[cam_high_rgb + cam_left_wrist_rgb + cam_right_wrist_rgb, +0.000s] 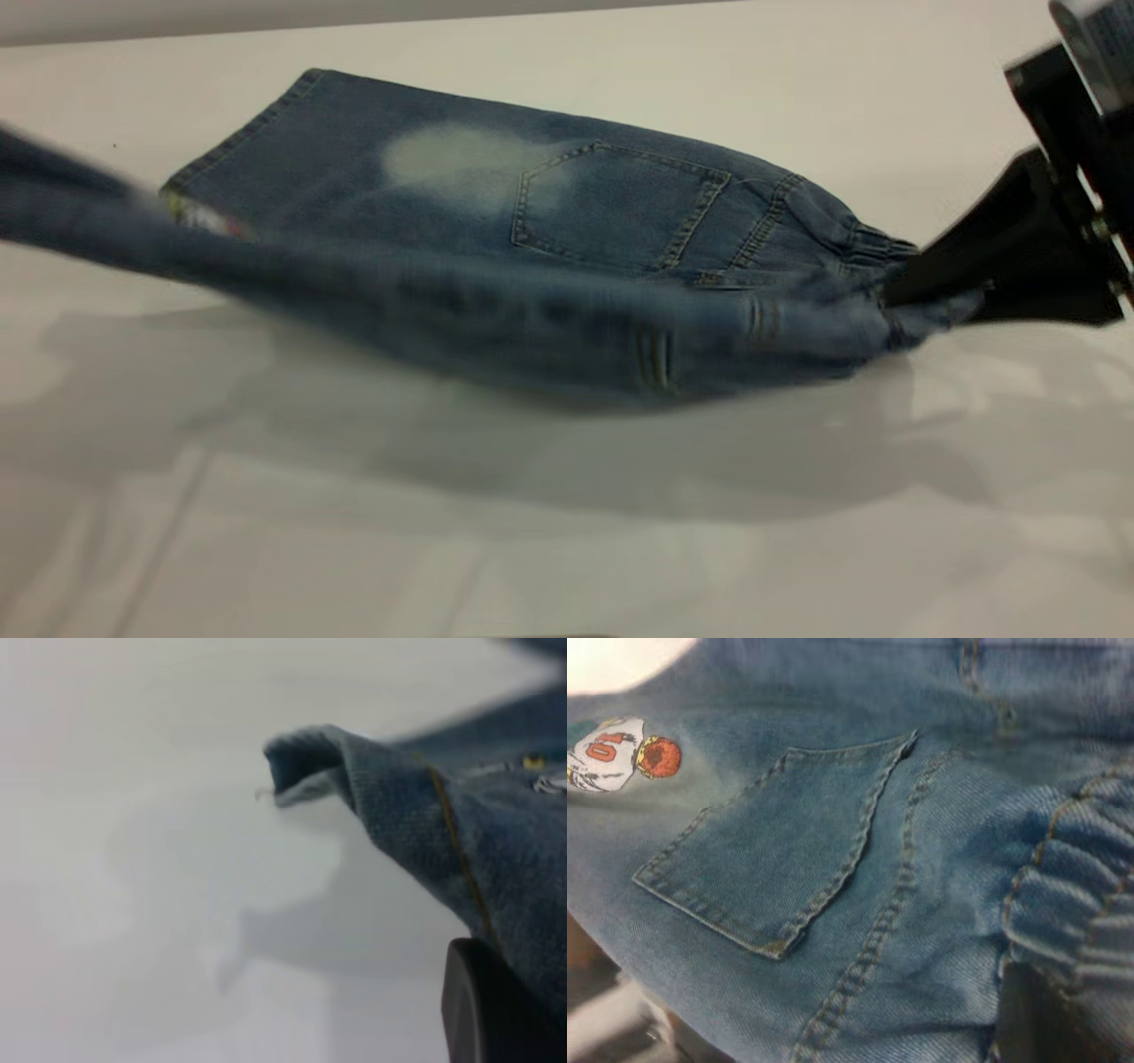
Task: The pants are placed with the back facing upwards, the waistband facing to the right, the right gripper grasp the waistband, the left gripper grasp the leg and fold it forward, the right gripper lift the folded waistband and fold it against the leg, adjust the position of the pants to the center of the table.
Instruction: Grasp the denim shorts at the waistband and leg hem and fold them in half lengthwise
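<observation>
The near waistband corner will be released from my right gripper just past the far edge of the plain leg's gathered waist (847, 147).
The blue denim pants (549, 204) lie back side up on the white table (567, 532), with the elastic waistband (873, 248) to the right. My right gripper (912, 297) is shut on the waistband, and its dark finger (1036, 1019) shows under the gathered elastic (1072, 895). The near leg (354, 292) is lifted off the table and stretched taut toward the left edge of the exterior view. Its player print (620, 753) shows in the right wrist view. My left gripper (496, 992) is shut on that leg's hem, with denim (496, 859) draped over its black finger. It is outside the exterior view.
The far plain leg with a faded patch (452, 159) and a back pocket (611, 208) stays flat on the table. The table's far edge (266, 22) runs along the top. Bare tabletop (266, 549) spreads in front of the pants.
</observation>
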Controlling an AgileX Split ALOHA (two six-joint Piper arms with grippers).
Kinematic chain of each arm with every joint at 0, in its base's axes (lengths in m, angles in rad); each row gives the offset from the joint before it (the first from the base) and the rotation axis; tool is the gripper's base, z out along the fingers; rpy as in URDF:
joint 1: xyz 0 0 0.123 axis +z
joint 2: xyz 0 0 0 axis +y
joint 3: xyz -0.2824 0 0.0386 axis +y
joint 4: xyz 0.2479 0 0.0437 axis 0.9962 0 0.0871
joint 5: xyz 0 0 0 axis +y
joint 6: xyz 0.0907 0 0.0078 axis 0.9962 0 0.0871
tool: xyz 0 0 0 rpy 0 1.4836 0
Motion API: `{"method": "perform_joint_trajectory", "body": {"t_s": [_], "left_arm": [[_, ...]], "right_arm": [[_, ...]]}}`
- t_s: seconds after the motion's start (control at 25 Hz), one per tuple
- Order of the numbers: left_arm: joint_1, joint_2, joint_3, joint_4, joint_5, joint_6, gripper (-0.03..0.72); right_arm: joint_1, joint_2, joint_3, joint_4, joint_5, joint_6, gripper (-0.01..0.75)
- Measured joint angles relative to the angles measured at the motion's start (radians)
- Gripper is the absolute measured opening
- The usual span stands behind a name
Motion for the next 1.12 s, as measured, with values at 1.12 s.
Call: {"method": "perform_joint_trajectory", "body": {"t_s": [1.12], "left_arm": [[0.0, 0.664, -0.581, -0.054, -0.073, -0.036, 0.055]], "right_arm": [[0.0, 0.272, -0.426, 0.146, -0.166, 0.308, 0.036]]}}
